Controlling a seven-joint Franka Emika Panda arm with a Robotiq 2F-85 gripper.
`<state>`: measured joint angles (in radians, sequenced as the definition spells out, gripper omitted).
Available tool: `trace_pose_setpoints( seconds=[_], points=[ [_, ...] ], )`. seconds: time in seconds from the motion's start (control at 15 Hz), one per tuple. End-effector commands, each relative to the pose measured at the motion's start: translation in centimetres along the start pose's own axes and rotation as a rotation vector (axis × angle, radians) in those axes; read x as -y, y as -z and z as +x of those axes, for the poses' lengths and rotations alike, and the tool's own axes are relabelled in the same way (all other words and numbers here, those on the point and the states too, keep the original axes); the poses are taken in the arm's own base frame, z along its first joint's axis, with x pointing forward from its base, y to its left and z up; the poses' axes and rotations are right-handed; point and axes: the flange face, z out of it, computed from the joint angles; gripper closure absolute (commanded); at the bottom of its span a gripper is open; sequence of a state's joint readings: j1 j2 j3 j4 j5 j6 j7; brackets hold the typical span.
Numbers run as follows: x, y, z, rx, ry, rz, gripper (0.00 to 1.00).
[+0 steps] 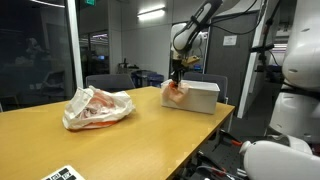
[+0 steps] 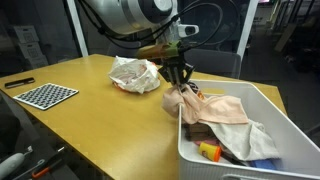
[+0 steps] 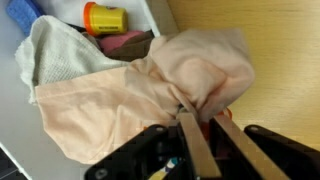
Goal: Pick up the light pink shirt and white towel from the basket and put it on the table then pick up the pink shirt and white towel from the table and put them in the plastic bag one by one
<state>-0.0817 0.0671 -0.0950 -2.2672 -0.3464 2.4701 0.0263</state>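
Observation:
My gripper has the light pink shirt, still draped over the basket's corner. I need to let go of it on the table [image 1: 167, 120], in between the white basket and the plastic bag.
The light pink shirt [image 3: 190, 70] lies draped over the corner of the white basket [image 2: 200, 165], partly hanging down the outside. My gripper [image 3: 203, 113] is lifting it out of the basket from above, its two fingers pinched on a raised fold of the pink cloth. Both exterior views show the gripper [image 1: 176, 82] [image 2: 178, 82] at the basket's near corner with the shirt [image 1: 177, 94] [image 2: 215, 108] bunched beneath. The white towel [image 3: 60, 55] lies in the basket beside the shirt. The plastic bag [image 1: 97, 108] [image 2: 135, 74] sits crumpled on the table, apart from the basket.
An orange-capped bottle [image 3: 105, 18] and a blue item [image 3: 25, 10] lie in the basket with darker cloth. A checkerboard card [image 2: 45, 94] rests near the table's edge. Chairs [image 1: 108, 82] stand behind the table [image 1: 150, 140].

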Motion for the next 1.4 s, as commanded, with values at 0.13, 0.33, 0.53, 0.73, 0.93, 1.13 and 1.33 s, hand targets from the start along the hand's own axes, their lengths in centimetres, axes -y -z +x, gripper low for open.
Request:
trace_pose_setpoints(
  seconds=[0.13, 0.33, 0.53, 0.73, 0.93, 1.13, 1.33],
  points=[
    [-0.2, 6.6, -2.2, -0.133, -0.022, -0.022, 0.98],
    [-0.2, 11.7, -4.8, -0.250, -0.042, -0.067, 0.98],
    [0.4, 16.3, -7.7, -0.357, -0.047, -0.077, 0.98],
    [2.1, 19.9, -11.4, -0.436, -0.005, -0.055, 0.98],
    [4.0, 23.0, -15.1, -0.518, 0.033, -0.056, 0.98],
    [5.7, 26.2, -18.6, -0.637, 0.070, -0.066, 0.98],
    [7.1, 27.8, -22.2, -0.595, 0.139, 0.019, 0.98]
  ],
)
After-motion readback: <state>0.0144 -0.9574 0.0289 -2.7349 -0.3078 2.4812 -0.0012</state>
